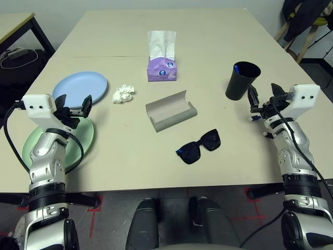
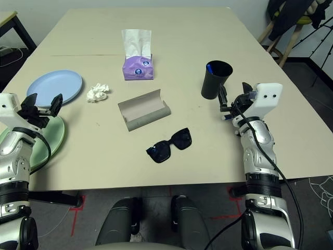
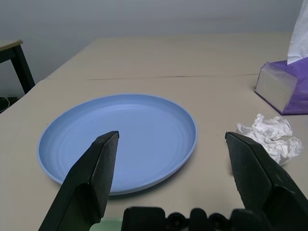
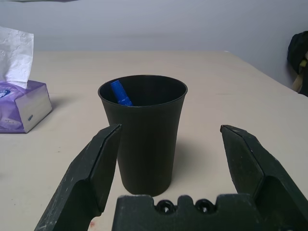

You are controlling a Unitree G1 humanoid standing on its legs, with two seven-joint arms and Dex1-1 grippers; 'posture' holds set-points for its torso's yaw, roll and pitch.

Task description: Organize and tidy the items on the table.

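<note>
Next, my left gripper grips the pale green plate on its outer rim (image 1: 25, 142), at the side farthest from the grey glasses case.
A blue plate (image 1: 80, 87) lies at the table's (image 1: 234, 41) left, and a pale green plate (image 1: 57, 143) sits nearer the front edge. Over the gap between the two plates my left gripper (image 1: 73, 103) is open and holds nothing, facing the blue plate (image 3: 120, 134). To the right of that plate rests a crumpled tissue (image 1: 123, 94). A purple tissue box (image 1: 162, 69) stands further back. In the middle lie the open grey glasses case (image 1: 170, 110) and black sunglasses (image 1: 199, 146). The black cup (image 4: 144, 139) holds a blue-capped pen (image 4: 120, 93). My right gripper (image 1: 263, 101) is open, just right of the cup.
A small white and blue thing, perhaps a pen (image 1: 254, 117), lies partly hidden under my right wrist. A dark-legged side table (image 1: 15, 23) stands off the far left corner. A stool with dark clothing (image 1: 307, 21) is at the far right. Bare tabletop stretches behind the tissue box.
</note>
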